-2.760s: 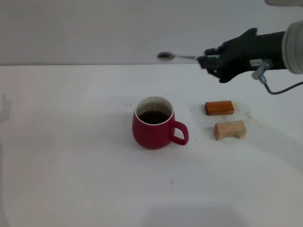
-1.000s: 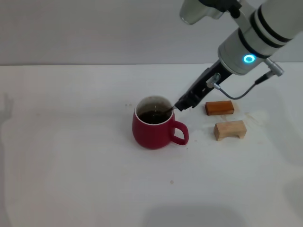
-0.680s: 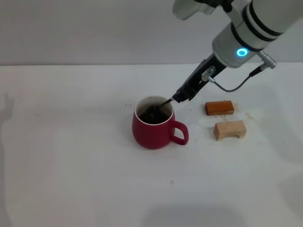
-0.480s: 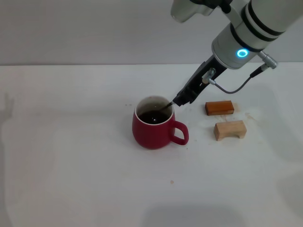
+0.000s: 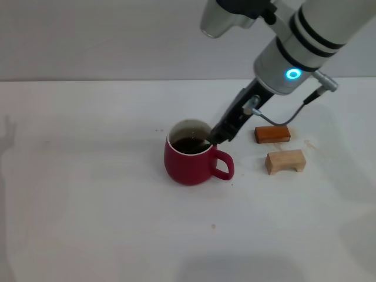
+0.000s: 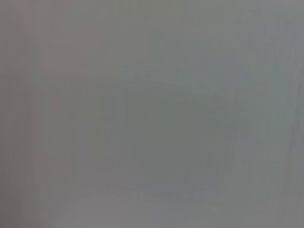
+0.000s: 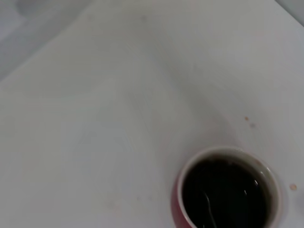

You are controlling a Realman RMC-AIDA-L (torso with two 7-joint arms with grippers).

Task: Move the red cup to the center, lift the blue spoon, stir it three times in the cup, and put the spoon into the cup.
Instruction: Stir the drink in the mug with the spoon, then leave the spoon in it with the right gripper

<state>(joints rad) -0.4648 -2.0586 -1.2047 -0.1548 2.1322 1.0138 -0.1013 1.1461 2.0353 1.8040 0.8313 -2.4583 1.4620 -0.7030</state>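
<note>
The robot's right gripper needs to release the blue spoon in the dark liquid inside the red cup (image 5: 194, 143) (image 7: 227, 195).
The red cup (image 5: 189, 164) stands upright on the white table, its handle toward the right and dark liquid inside. My right gripper (image 5: 219, 136) reaches down at a slant to the cup's right rim, shut on the metal spoon. The spoon's pale handle is hidden in the fingers. In the right wrist view the cup's white rim (image 7: 216, 151) shows from above, with the thin metal neck of the spoon (image 7: 207, 205) dipping into the liquid. The left gripper is out of sight; its wrist view is plain grey.
An orange-brown block (image 5: 272, 134) and a tan wooden block (image 5: 285, 161) lie right of the cup, just beyond my right arm's cable. A few small specks dot the white table (image 5: 88, 176).
The right gripper carried the spoon from high at the back down into the cup. In the last half second it shifted slightly nearer and lower along the right rim.
</note>
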